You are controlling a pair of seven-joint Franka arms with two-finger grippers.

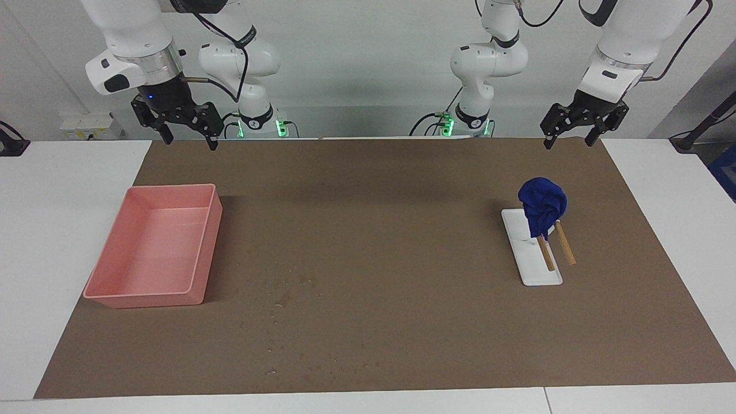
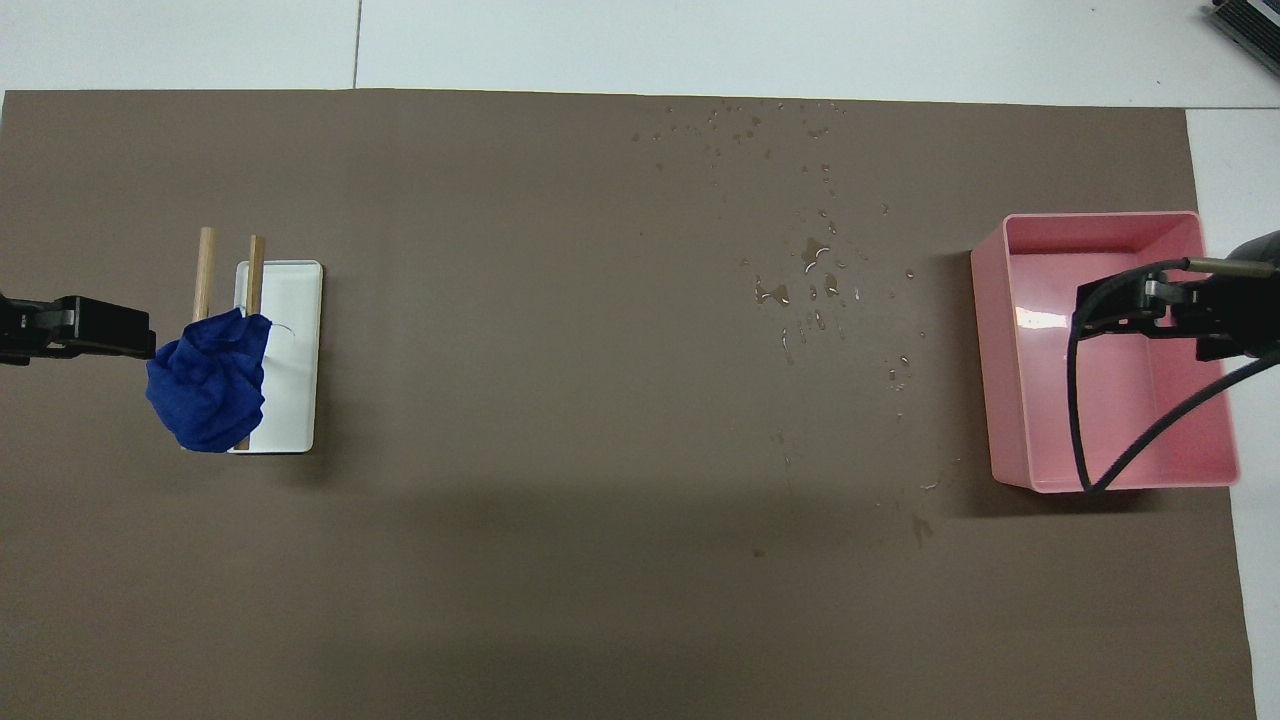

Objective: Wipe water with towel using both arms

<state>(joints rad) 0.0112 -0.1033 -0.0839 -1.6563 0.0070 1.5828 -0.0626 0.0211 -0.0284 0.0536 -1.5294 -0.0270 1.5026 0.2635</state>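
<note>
Next, I grab the blue towel by its bunched part (image 2: 204, 365) over the nearer wooden stick of the rack with my left gripper, to lift the blue towel off.
The blue towel (image 1: 542, 201) hangs bunched on the two wooden sticks of a white rack (image 1: 532, 261) toward the left arm's end of the table; it also shows in the overhead view (image 2: 207, 385). Water droplets (image 1: 282, 299) lie scattered on the brown mat beside the pink bin and out to the mat's edge farthest from the robots, and glisten in the overhead view (image 2: 815, 270). My left gripper (image 1: 566, 141) is open and empty, raised in the air close to the towel in the overhead view (image 2: 120, 335). My right gripper (image 1: 188, 139) is open and empty, raised over the pink bin (image 2: 1130, 305).
A pink rectangular bin (image 1: 115, 299) stands toward the right arm's end of the mat, also in the overhead view (image 2: 1010, 400). A brown mat (image 1: 402, 190) covers most of the white table. A black cable (image 2: 1075, 420) loops below the right gripper.
</note>
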